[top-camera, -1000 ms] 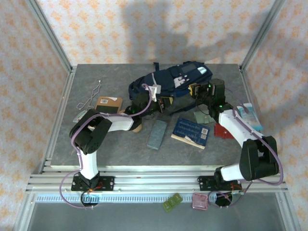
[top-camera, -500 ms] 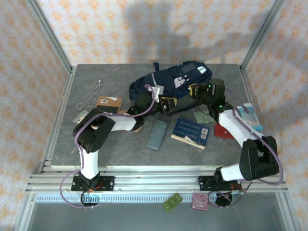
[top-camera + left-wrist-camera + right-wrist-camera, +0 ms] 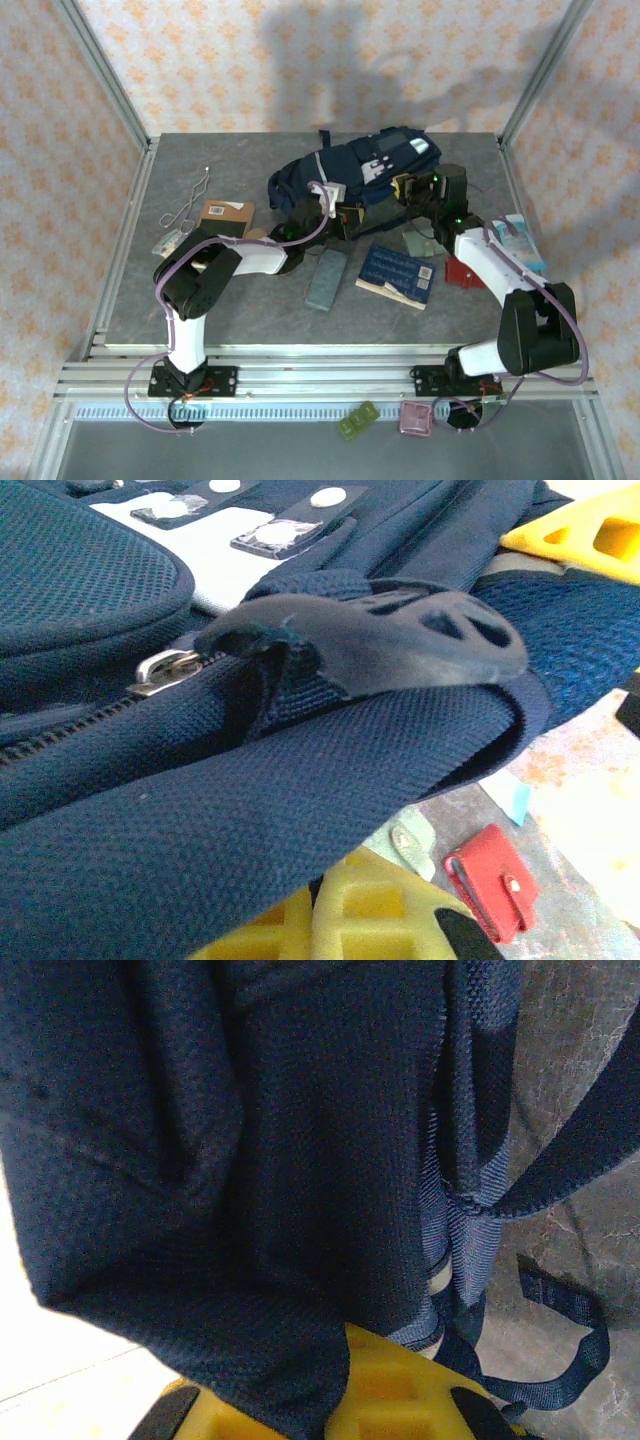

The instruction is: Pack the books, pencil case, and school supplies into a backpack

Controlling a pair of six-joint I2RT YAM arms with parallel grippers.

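Observation:
The robot's right gripper will release the backpack's edge on the table (image 3: 411,208) behind the grey-green square piece.
The navy backpack (image 3: 355,168) lies at the back middle of the table. My left gripper (image 3: 345,214) is at its near edge, and in the left wrist view its yellow fingers (image 3: 385,915) are shut on the backpack's fabric (image 3: 250,810) below the zipper pull (image 3: 160,670). My right gripper (image 3: 405,187) is shut on the backpack's right side, with dark fabric (image 3: 250,1210) draped over its fingers (image 3: 400,1390). The dark blue book (image 3: 397,272) and the brown book (image 3: 227,215) lie flat on the table. Of the school supplies, a grey-blue flat case (image 3: 326,280) and a grey-green square piece (image 3: 418,243) show; which one is the pencil case I cannot tell.
A small red wallet (image 3: 463,272) lies by the right arm and a pale blue-and-white packet (image 3: 520,240) sits at the right edge. A pair of metal tongs (image 3: 190,205) lies at the back left. Aluminium frame posts stand at the table corners.
My left gripper has moved right along the backpack's near edge, opened and then shut on the fabric. The right arm has not moved.

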